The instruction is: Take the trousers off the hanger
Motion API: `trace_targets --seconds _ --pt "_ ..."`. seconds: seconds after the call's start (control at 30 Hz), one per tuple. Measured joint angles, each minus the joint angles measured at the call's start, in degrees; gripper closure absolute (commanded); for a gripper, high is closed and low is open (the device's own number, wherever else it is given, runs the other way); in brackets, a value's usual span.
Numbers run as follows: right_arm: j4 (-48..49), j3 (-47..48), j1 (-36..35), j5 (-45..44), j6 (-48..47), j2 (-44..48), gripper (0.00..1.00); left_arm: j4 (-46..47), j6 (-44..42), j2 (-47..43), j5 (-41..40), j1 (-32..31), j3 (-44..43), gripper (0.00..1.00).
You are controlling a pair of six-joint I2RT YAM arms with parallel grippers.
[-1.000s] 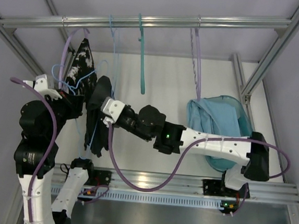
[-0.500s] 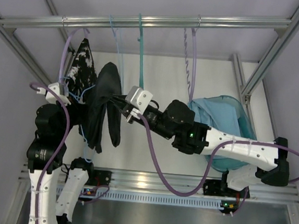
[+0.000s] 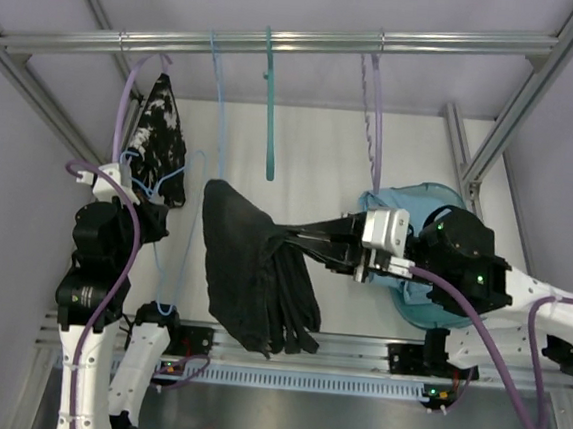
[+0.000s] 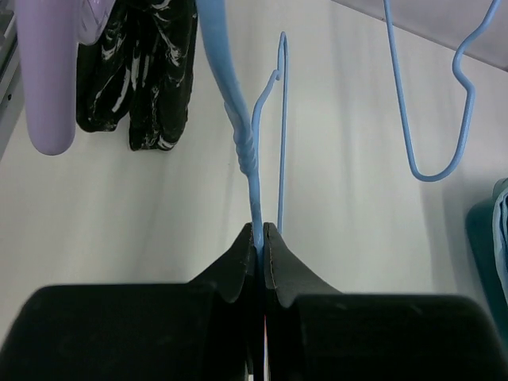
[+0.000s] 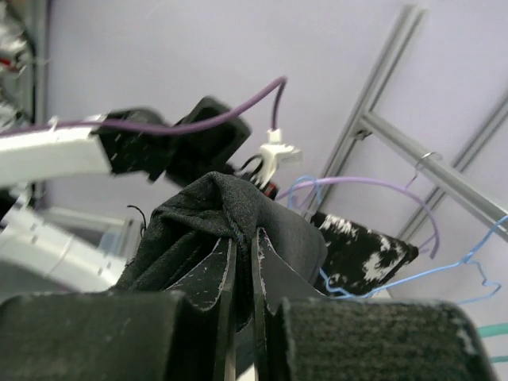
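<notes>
Next, my right gripper lays the plain black trousers down on the light-blue cloth in the teal basket [image 3: 437,246] and lets go of them there.
The plain black trousers [image 3: 256,277] hang bunched from my right gripper [image 3: 287,237], which is shut on their upper fold, just right of the hanger. The right wrist view shows the fabric [image 5: 226,202] draped over the closed fingertips [image 5: 238,238]. The thin pale-blue hanger [image 3: 213,108] is held up off the top rail [image 3: 311,44] by my left gripper, and its lower loop reaches down to the near frame. My left gripper [image 3: 153,221] is shut on the hanger's wire. In the left wrist view the wire [image 4: 242,143] runs straight into the closed fingertips [image 4: 259,228].
A black white-speckled garment [image 3: 157,143] on a lavender hanger hangs far left. A teal hanger [image 3: 271,113] and another lavender hanger [image 3: 378,112] hang from the rail. A light-blue cloth [image 3: 417,211] lies behind my right wrist. Another blue wire hook [image 4: 432,171] shows at right.
My right gripper has pulled the trousers to the right and up, off the hanger. The right arm has drawn back to the right. The left gripper has kept its hold on the hanger.
</notes>
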State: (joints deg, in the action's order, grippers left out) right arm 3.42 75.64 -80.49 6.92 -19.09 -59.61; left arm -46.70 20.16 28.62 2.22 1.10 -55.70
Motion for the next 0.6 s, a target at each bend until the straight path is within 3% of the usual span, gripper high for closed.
trace_targets --seconds 0.27,0.4,0.6 --pt "-20.33 -8.33 1.07 4.00 -7.67 12.07 1.00 0.00 -1.20 -0.76 1.42 0.00 0.00 1.00" --pt "-30.18 -10.10 4.90 2.86 -11.30 17.18 1.00 0.02 -2.14 -1.16 1.64 0.00 0.00 1.00" --pt "-37.68 -10.05 13.57 0.50 -12.44 24.92 1.00 0.00 -2.27 -1.07 1.99 0.00 0.00 1.00"
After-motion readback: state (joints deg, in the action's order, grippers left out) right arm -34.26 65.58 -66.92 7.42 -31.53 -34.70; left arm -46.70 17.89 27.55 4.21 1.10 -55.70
